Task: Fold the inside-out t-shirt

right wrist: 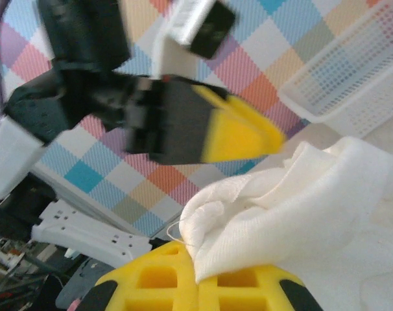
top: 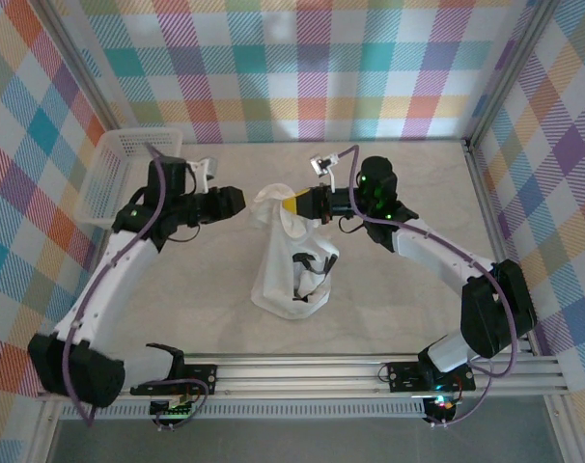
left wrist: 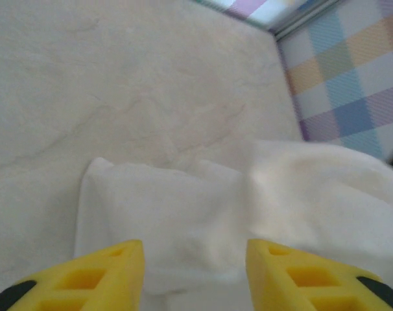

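My right gripper alone is holding the t-shirt's raised end, which hangs bunched, so my left gripper needs to grab its free side (top: pixel 260 208) and pull it out wide before folding.
The inside-out t-shirt (top: pixel 285 258) hangs in a bunched white column over the table's middle, its lower end resting on the surface with dark print showing boldly. My right gripper (top: pixel 297 205) is shut on its upper edge; in the right wrist view the yellow fingers (right wrist: pixel 164 282) pinch a hemmed fold of the white cloth (right wrist: pixel 300 214). My left gripper (top: pixel 240 202) sits just left of the raised part, open. In the left wrist view its yellow fingertips (left wrist: pixel 109 275) stand apart with the white cloth (left wrist: pixel 203 227) just ahead of them.
A white plastic mesh basket (top: pixel 128 159) stands at the table's back left, also seen as the basket (right wrist: pixel 352 84) in the right wrist view. Checked walls enclose the marble-look table (top: pixel 418 174). A metal rail (top: pixel 302 371) runs along the near edge.
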